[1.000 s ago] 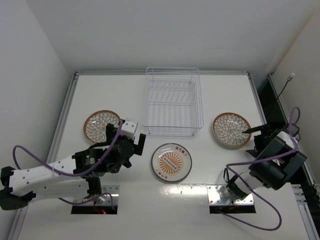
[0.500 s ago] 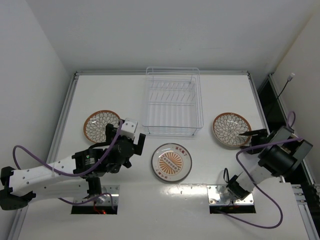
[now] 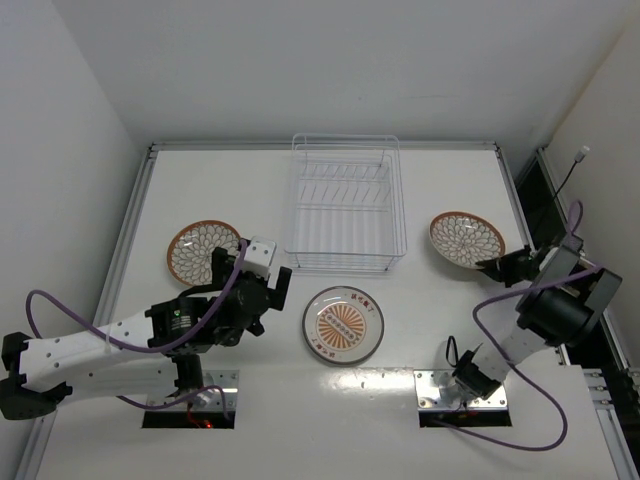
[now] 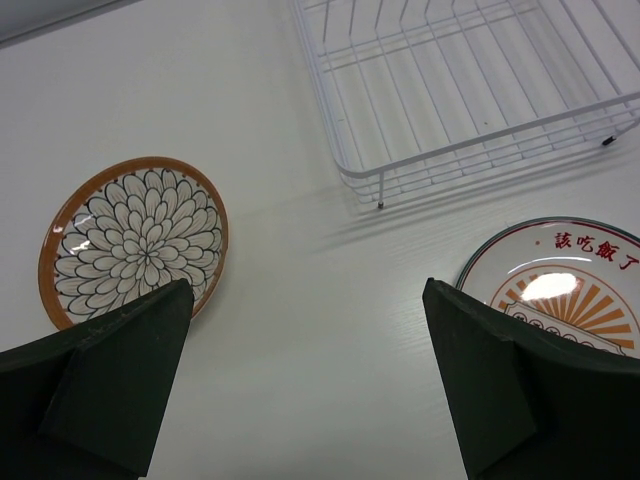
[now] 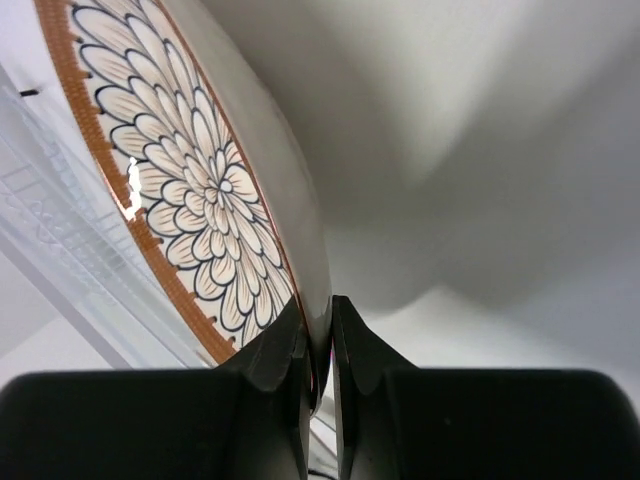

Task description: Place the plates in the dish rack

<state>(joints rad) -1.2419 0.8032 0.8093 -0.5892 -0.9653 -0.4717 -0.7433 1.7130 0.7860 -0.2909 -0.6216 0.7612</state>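
Next, my right gripper sets the tilted orange-rimmed plate down in the dish rack's back slots (image 3: 380,178) nearest that gripper.
My right gripper (image 3: 497,264) (image 5: 320,345) is shut on the rim of an orange-rimmed plate (image 3: 466,240) (image 5: 190,190), which is tilted up off the table at the right. A second orange-rimmed plate (image 3: 202,250) (image 4: 133,238) lies flat at the left. The sunburst plate (image 3: 344,322) (image 4: 565,280) lies flat in the middle, in front of the dish rack (image 3: 345,203) (image 4: 470,90), which holds nothing. My left gripper (image 3: 250,268) (image 4: 310,400) hovers open over bare table between the left plate and the sunburst plate.
White walls close in the table (image 3: 450,190) at the back and both sides. A raised metal rail (image 3: 132,240) runs along the table's left edge, and another along the right. Two mounting plates (image 3: 460,390) sit at the near edge.
My right gripper has shut on the right plate's rim and tipped it up, shifting it slightly back and right. The left arm has not moved.
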